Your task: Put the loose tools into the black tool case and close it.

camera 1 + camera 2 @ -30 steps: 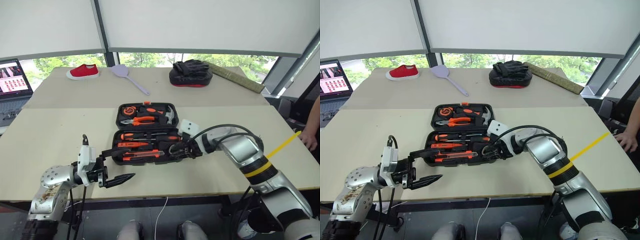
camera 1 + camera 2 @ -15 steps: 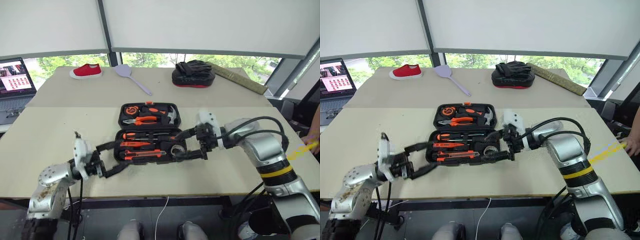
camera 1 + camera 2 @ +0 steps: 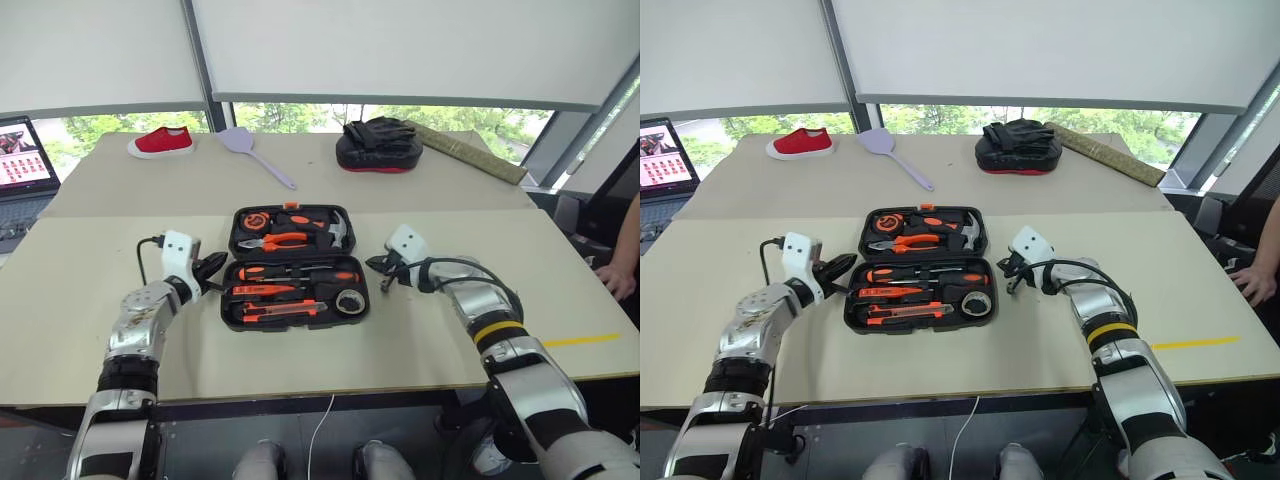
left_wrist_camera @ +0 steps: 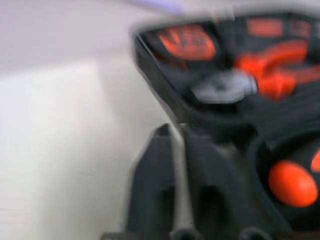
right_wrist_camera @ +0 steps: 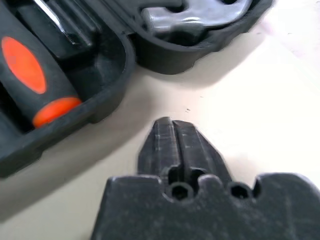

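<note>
I need to take the far half by its side (image 3: 235, 234) with my left gripper, shut by the hinge line, and fold it over with both.
The black tool case (image 3: 300, 326) lies open in the middle of the near table. Its near half holds two orange-and-black screwdrivers (image 3: 300, 272), the utility knife (image 3: 285, 309) and the dark tape roll (image 3: 349, 302). Its far half holds pliers and a hammer. My left gripper (image 3: 214, 264) is shut and empty, its tip just off the case's left edge, at the hinge line. My right gripper (image 3: 379, 267) is shut and empty, a little off the right edge. In the right wrist view the closed fingers (image 5: 172, 145) rest near the case's corner, beside an orange-ended handle (image 5: 35, 80).
On the far table lie a red shoe (image 3: 161, 142), the lilac spatula (image 3: 255, 155), the black-and-red mitt (image 3: 378, 148) and a rolled mat (image 3: 465, 152). A laptop (image 3: 20, 160) stands at the left. A person's hand (image 3: 618, 278) rests at the right edge.
Both grippers have gone from open to shut. The left arm moved forward to the case's left edge. The right arm drew off the case's near half to its right side.
</note>
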{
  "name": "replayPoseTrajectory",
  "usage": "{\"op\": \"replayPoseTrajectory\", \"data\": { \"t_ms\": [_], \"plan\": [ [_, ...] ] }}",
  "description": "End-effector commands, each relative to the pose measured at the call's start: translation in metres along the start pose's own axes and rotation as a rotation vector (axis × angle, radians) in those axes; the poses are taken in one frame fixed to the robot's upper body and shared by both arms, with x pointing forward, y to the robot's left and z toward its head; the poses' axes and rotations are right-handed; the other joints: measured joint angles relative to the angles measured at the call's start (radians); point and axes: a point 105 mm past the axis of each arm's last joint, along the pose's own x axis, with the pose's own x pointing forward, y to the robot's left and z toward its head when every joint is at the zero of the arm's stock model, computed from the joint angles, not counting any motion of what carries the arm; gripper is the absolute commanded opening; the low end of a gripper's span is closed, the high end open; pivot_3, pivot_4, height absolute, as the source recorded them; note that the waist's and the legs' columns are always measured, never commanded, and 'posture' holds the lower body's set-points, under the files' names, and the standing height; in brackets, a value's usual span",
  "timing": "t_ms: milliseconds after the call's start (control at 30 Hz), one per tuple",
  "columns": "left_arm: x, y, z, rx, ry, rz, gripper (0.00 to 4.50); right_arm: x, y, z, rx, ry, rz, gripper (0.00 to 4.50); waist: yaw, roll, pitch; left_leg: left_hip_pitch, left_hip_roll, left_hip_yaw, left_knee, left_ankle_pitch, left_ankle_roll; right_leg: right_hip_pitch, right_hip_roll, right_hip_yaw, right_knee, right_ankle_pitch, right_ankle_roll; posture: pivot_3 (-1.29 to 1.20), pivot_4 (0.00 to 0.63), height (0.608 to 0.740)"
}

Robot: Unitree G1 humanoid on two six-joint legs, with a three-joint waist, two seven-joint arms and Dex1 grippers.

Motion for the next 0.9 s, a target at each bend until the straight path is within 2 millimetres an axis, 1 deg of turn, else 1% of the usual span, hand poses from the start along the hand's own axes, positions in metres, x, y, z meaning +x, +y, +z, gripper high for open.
{"op": "replayPoseTrajectory", "data": {
  "t_ms": [33, 67, 133, 167, 200, 267, 400, 500, 567, 633, 767, 833, 900],
  "plan": [
    [0.004, -0.007, -0.003, 0.039, 0.027, -0.061, 0.09, 0.005, -0.004, 0.02, -0.046, -0.062, 0.007, 0.06, 0.0, 0.0, 0.0, 0.0, 0.0, 0.0, 0.0, 0.0, -0.001, 0.0, 0.0, 0.0, 0.001, 0.0, 0.0, 0.0, 0.15, 0.74],
    [0.004, -0.008, -0.003, 0.038, 0.026, -0.071, 0.09, 0.007, -0.004, 0.021, -0.048, -0.064, 0.011, 0.06, 0.001, 0.0, 0.0, 0.0, 0.0, 0.0, 0.0, 0.001, -0.001, 0.0, 0.0, 0.0, 0.001, 0.0, 0.0, 0.0, 0.15, 0.74],
    [0.008, -0.018, 0.006, 0.038, -0.03, -0.133, 0.09, 0.008, 0.0, 0.025, -0.055, -0.084, 0.043, 0.06, 0.0, 0.0, 0.0, 0.001, 0.0, 0.0, 0.001, 0.001, -0.001, 0.001, 0.0, 0.0, 0.0, 0.0, 0.0, 0.0, 0.15, 0.74],
    [0.009, -0.03, 0.013, 0.036, -0.077, -0.207, 0.09, 0.008, 0.005, 0.029, -0.052, -0.112, 0.09, 0.06, 0.0, 0.0, 0.0, 0.001, 0.0, 0.0, 0.001, 0.001, -0.002, 0.001, -0.001, 0.0, 0.0, 0.0, 0.0, 0.0, 0.15, 0.74],
    [0.009, -0.042, 0.014, 0.048, -0.086, -0.28, 0.09, 0.007, 0.009, 0.031, -0.051, -0.127, 0.123, 0.06, 0.002, 0.0, 0.0, 0.001, 0.0, 0.0, 0.001, 0.001, -0.002, 0.001, 0.0, 0.0, 0.0, 0.0, 0.0, 0.0, 0.15, 0.74],
    [0.005, -0.061, 0.01, 0.086, -0.072, -0.396, 0.09, 0.001, 0.015, 0.03, -0.052, -0.146, 0.176, 0.06, 0.005, 0.0, 0.0, 0.0, 0.0, -0.001, 0.001, 0.001, -0.002, 0.001, 0.0, 0.0, 0.0, 0.0, 0.0, 0.0, 0.15, 0.74],
    [-0.006, -0.079, 0.002, 0.106, -0.047, -0.508, 0.09, -0.015, 0.024, 0.019, -0.043, -0.143, 0.227, 0.06, 0.01, 0.0, 0.0, -0.001, -0.001, 0.0, 0.0, -0.002, 0.0, 0.001, -0.001, 0.0, -0.001, -0.001, 0.001, 0.0, 0.15, 0.74],
    [-0.011, -0.083, 0.002, 0.112, -0.05, -0.516, 0.09, -0.028, 0.03, 0.01, -0.034, -0.125, 0.238, 0.06, 0.014, 0.0, 0.0, -0.001, -0.001, 0.0, 0.001, -0.004, 0.0, 0.001, -0.001, 0.0, -0.002, -0.001, 0.002, 0.0, 0.15, 0.74],
    [-0.014, -0.084, 0.004, 0.118, -0.057, -0.518, 0.09, -0.038, 0.037, 0.006, -0.008, -0.119, 0.26, 0.06, 0.016, 0.0, 0.0, -0.001, -0.001, 0.0, 0.001, -0.004, 0.0, 0.001, -0.001, 0.0, -0.002, -0.001, 0.002, 0.0, 0.15, 0.74],
    [-0.019, -0.084, 0.004, 0.086, -0.042, -0.528, 0.09, -0.045, 0.042, 0.004, 0.004, -0.117, 0.256, 0.06, 0.016, 0.0, 0.0, -0.001, -0.001, 0.0, 0.001, -0.004, 0.0, 0.001, -0.001, 0.0, -0.002, -0.001, 0.002, 0.0, 0.15, 0.74],
    [-0.026, -0.077, -0.002, 0.057, 0.016, -0.51, 0.09, -0.056, 0.042, -0.007, 0.0, -0.085, 0.208, 0.06, 0.014, 0.0, 0.0, 0.0, 0.0, -0.001, 0.001, -0.004, 0.0, 0.001, -0.001, 0.0, -0.001, -0.001, 0.002, 0.0, 0.15, 0.74],
    [-0.03, -0.072, -0.001, 0.036, 0.022, -0.503, 0.09, -0.063, 0.037, -0.013, -0.002, -0.073, 0.177, 0.06, 0.014, 0.0, 0.0, 0.001, 0.0, -0.001, 0.001, -0.003, 0.0, 0.001, -0.001, 0.0, -0.001, -0.002, 0.002, 0.0, 0.15, 0.74],
    [-0.035, -0.07, 0.003, 0.018, 0.005, -0.511, 0.6, -0.07, 0.032, -0.018, 0.004, -0.066, 0.157, 0.0, 0.015, 0.0, 0.0, 0.001, 0.0, -0.001, 0.002, -0.003, 0.0, 0.002, -0.001, 0.0, -0.001, -0.002, 0.002, 0.0, 0.15, 0.74]
  ]
}}
